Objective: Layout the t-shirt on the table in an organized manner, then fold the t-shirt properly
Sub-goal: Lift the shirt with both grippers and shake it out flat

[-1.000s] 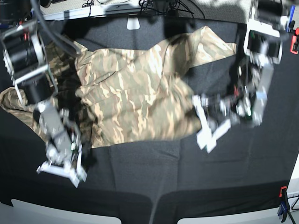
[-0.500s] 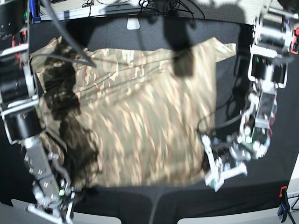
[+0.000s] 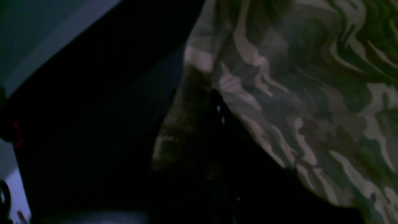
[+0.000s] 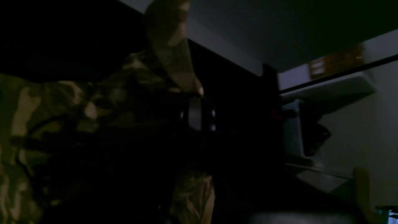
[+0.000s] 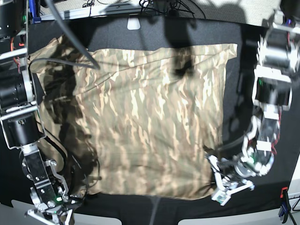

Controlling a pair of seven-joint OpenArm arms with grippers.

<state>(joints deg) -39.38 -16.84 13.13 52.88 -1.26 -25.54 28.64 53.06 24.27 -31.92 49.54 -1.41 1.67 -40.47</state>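
Note:
The robot's left gripper will release the t-shirt's far corner on the black table at the hem's end [image 5: 228,173] towards the clamp.
The camouflage t-shirt [image 5: 140,117] lies spread wide and mostly flat over the black table [image 5: 154,208]. Its hem runs along the far side, with some wrinkles on the shadowed right part. My left gripper [image 5: 221,187] is low at the shirt's far left corner, shut on that corner of the fabric. My right gripper [image 5: 54,213] sits at the far right corner by the table's far edge, shut on the cloth there. The left wrist view shows the t-shirt [image 3: 311,109] draping away from the dark fingers. In the right wrist view the t-shirt [image 4: 62,102] bunches around the shut gripper [image 4: 194,118].
A clamp [image 5: 283,204] is fixed to the table's far left edge. A small white block [image 5: 134,22] and a tangle of cables [image 5: 159,5] sit at the near edge. Both arm columns stand beside the shirt's sides.
Both grippers have pulled toward the far edge, dragging the t-shirt with them. The shirt went from a bunched heap to a broad, flat spread.

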